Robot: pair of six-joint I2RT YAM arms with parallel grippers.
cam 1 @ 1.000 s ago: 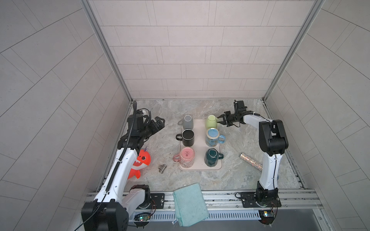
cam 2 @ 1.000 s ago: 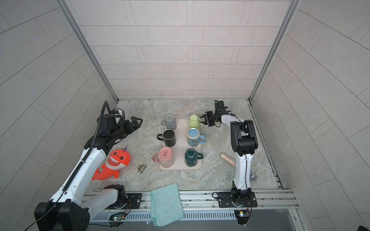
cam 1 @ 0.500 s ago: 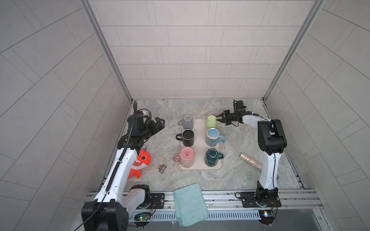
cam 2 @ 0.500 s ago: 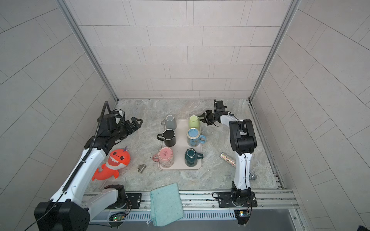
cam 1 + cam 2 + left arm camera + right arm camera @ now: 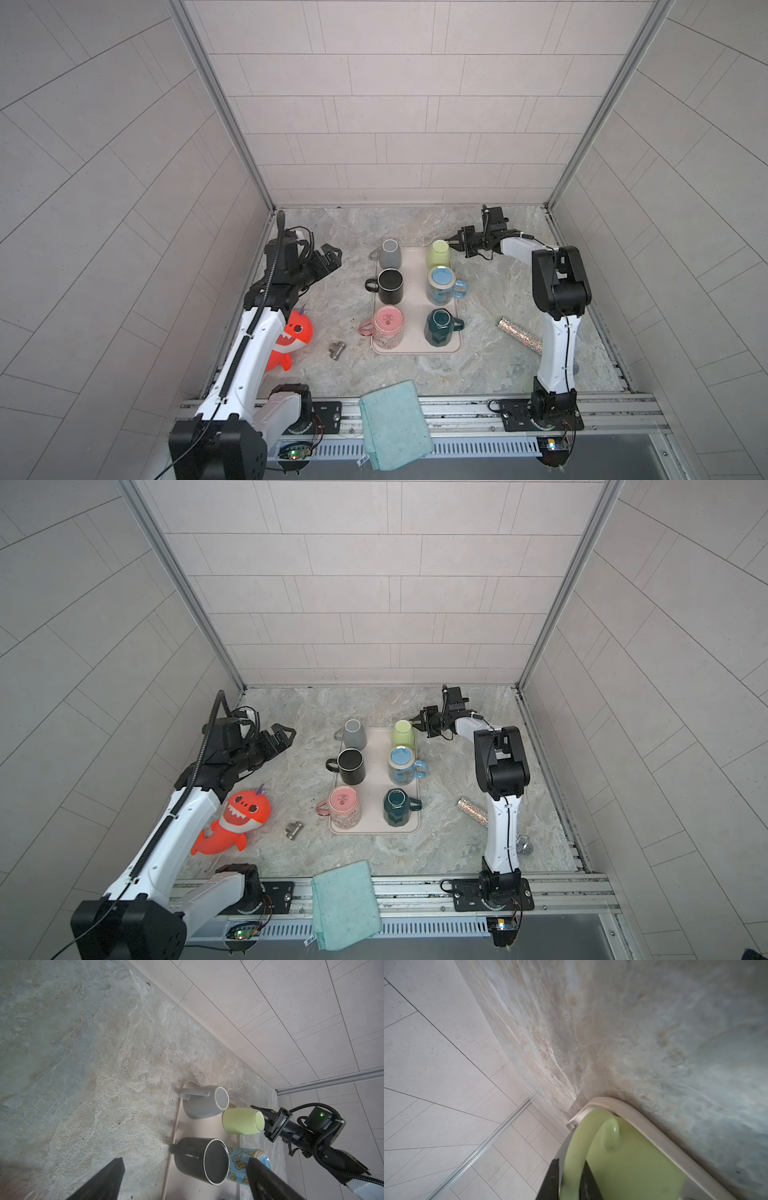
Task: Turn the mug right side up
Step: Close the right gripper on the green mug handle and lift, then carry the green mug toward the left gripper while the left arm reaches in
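The robot's left gripper will next move to the light green mug's handle (image 5: pixel 453 243) and close there, beside the right gripper's fingers.
A light green mug (image 5: pixel 439 254) (image 5: pixel 403 734) (image 5: pixel 242 1120) stands upside down at the back right corner of the beige tray (image 5: pixel 415 347). Its handle (image 5: pixel 583 1140) points toward the back right. My right gripper (image 5: pixel 453 242) (image 5: pixel 415 721) (image 5: pixel 570 1160) reaches in low from the right, with a dark finger pressed against each side of that handle. My left gripper (image 5: pixel 330 255) (image 5: pixel 286 733) (image 5: pixel 185 1160) hangs open and empty above the stone floor, left of the tray.
Also on the tray are an upturned grey mug (image 5: pixel 390 253), a black mug (image 5: pixel 390 285), a butterfly mug (image 5: pixel 442 286), an upturned pink mug (image 5: pixel 387 327) and a dark green mug (image 5: pixel 439 327). An orange shark toy (image 5: pixel 291 336), a metal piece (image 5: pixel 337 350), a glitter tube (image 5: pixel 519 335) and a teal cloth (image 5: pixel 395 424) lie around it.
My right gripper's jaws have narrowed onto the green mug's handle. The left arm has not moved.
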